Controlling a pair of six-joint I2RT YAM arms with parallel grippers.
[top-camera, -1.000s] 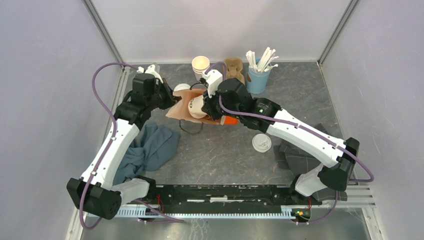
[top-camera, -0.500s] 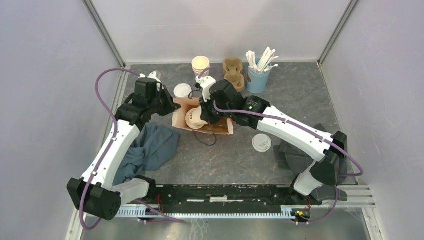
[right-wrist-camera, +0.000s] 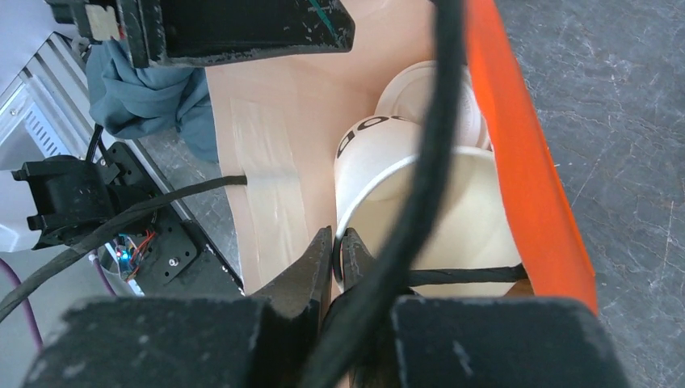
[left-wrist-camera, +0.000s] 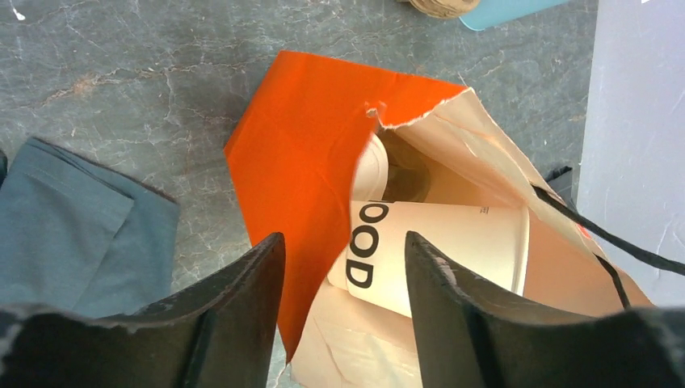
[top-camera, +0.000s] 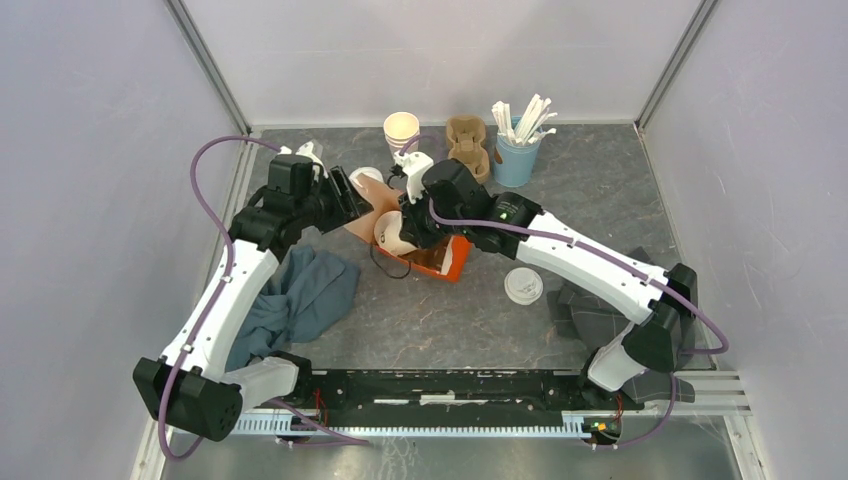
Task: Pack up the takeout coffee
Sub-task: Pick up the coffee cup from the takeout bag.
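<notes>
The cup is lying lidless inside the tipped bag, so the robot's left gripper will pinch the bag's orange edge [left-wrist-camera: 320, 283] while the right gripper pulls the cup out.
An orange paper bag [top-camera: 442, 256] with a kraft inside stands tilted mid-table, its opening up, also in the left wrist view [left-wrist-camera: 307, 137] and the right wrist view [right-wrist-camera: 525, 162]. One takeout coffee cup [top-camera: 390, 232] printed "OOD" lies inside it [left-wrist-camera: 436, 242]. My right gripper [top-camera: 407, 222] reaches into the bag, shut on the cup's rim [right-wrist-camera: 338, 234]. A white lid [right-wrist-camera: 420, 89] shows past the cup. My left gripper [top-camera: 352, 195] stands open over the bag's orange edge [left-wrist-camera: 343, 238], holding nothing. A loose white lid lies on the table to the right.
At the back stand a stack of lidless cups [top-camera: 401, 130], a brown pulp carrier [top-camera: 467, 140] and a blue cup of white sticks [top-camera: 516, 150]. White lids [top-camera: 366, 176] sit behind the bag. A grey-blue cloth [top-camera: 295, 295] lies left, dark cloth [top-camera: 600, 315] right.
My left gripper has opened and let go of the bag. The bag has tipped, showing its orange side at the right. The right gripper stays on the cup inside.
</notes>
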